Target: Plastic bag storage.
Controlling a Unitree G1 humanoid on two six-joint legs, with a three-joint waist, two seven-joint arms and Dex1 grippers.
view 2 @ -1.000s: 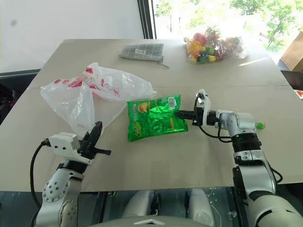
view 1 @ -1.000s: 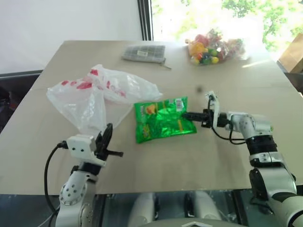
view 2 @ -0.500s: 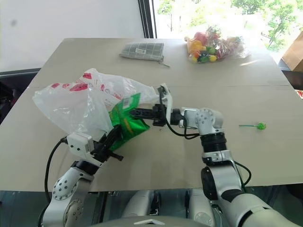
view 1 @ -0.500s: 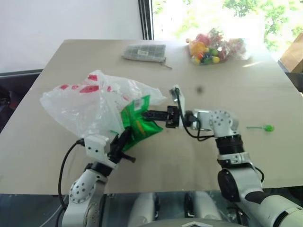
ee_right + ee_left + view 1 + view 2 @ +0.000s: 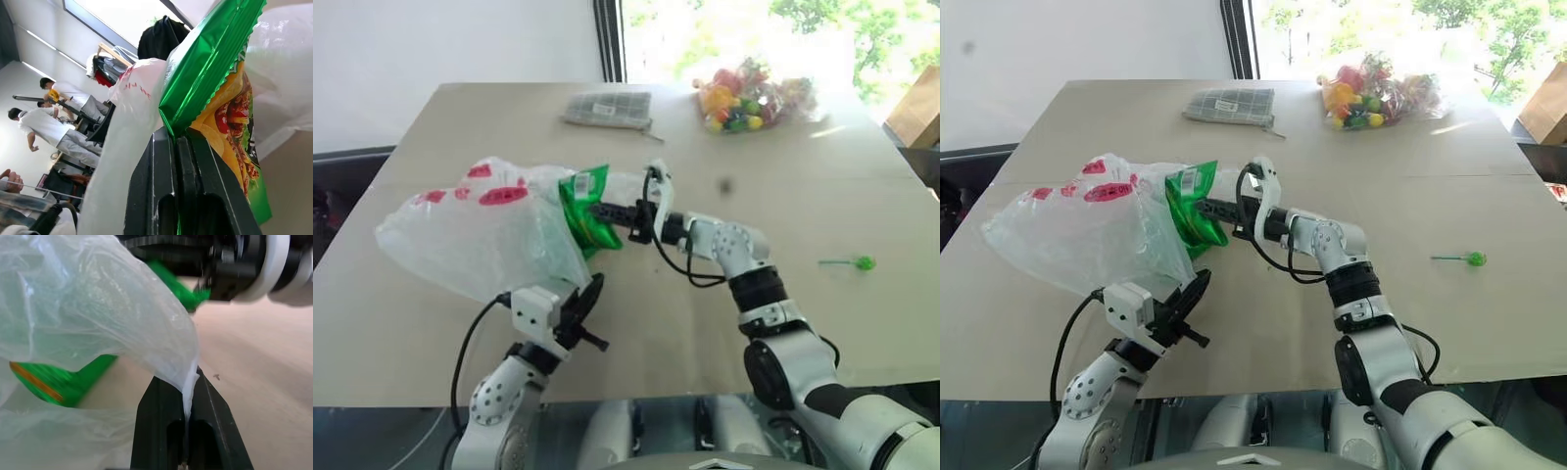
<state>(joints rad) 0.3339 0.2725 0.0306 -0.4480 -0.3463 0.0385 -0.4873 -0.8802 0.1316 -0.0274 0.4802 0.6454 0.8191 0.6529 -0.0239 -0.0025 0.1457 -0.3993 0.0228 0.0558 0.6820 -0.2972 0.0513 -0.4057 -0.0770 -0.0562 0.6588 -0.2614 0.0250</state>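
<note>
Next, my right gripper releases the green snack packet just inside the opening of the plastic bag (image 5: pixel 619 206).
The plastic bag (image 5: pixel 475 230), thin white with red marks, billows open over the left half of the table. My left gripper (image 5: pixel 584 304) is shut on a thin edge of the plastic bag (image 5: pixel 98 308) at its near side, pinched between the black fingers (image 5: pixel 161 426). My right gripper (image 5: pixel 597 211) points left at the bag's mouth, shut on the edge of a flat green snack packet (image 5: pixel 584 208). The packet (image 5: pixel 215 88) stands on edge, part way inside the bag's opening.
A grey checked pouch (image 5: pixel 609 108) lies at the back of the table. A clear bag of colourful sweets (image 5: pixel 752 96) sits at the back right. A green lollipop (image 5: pixel 865 262) lies at the right. People stand far off (image 5: pixel 54 122) in the right wrist view.
My right gripper carried the green packet leftward from the table's middle into the bag's mouth. My left gripper shifted right, holding the bag's edge, and the bag puffed open.
</note>
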